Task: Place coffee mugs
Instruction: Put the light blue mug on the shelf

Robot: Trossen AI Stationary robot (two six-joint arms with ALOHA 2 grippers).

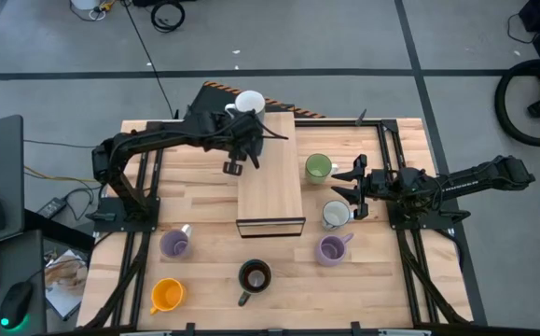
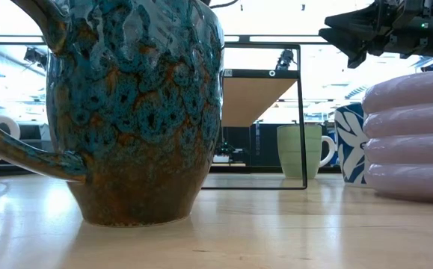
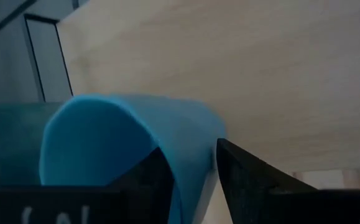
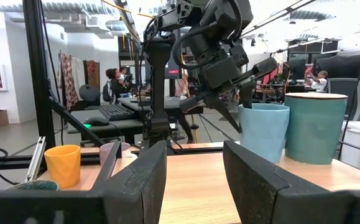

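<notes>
The green mug is next for my right gripper, which should go to it and close on the near side of its rim (image 1: 319,177), toward the patterned white mug.
My left gripper (image 1: 242,145) hangs over the far part of the long wooden board (image 1: 271,191), open around the wall of the light blue mug (image 4: 263,132), which my arm hides in the high view. Beside it, at the board's far end, stands a mug that is white from above (image 1: 249,101) and teal-green from the side (image 4: 315,127). My right gripper (image 1: 353,189) is open and level, right of the board, between the green mug (image 1: 318,168) and the patterned white mug (image 1: 335,215), touching neither. My left gripper (image 3: 192,168) is open around the light blue mug's wall at the rim (image 3: 195,152), one finger inside (image 3: 145,183) and one outside (image 3: 251,180). It comes slanting down from above (image 4: 242,102). The mug is upright, its base at the board's top; whether it rests there I cannot tell.
On the table's near part stand a lilac mug (image 1: 174,245), an orange mug (image 1: 165,295), a dark brown-black mug (image 1: 254,276) and a second lilac mug (image 1: 330,249). The low view is filled by the dark mug (image 2: 134,112) and a lilac mug (image 2: 414,134).
</notes>
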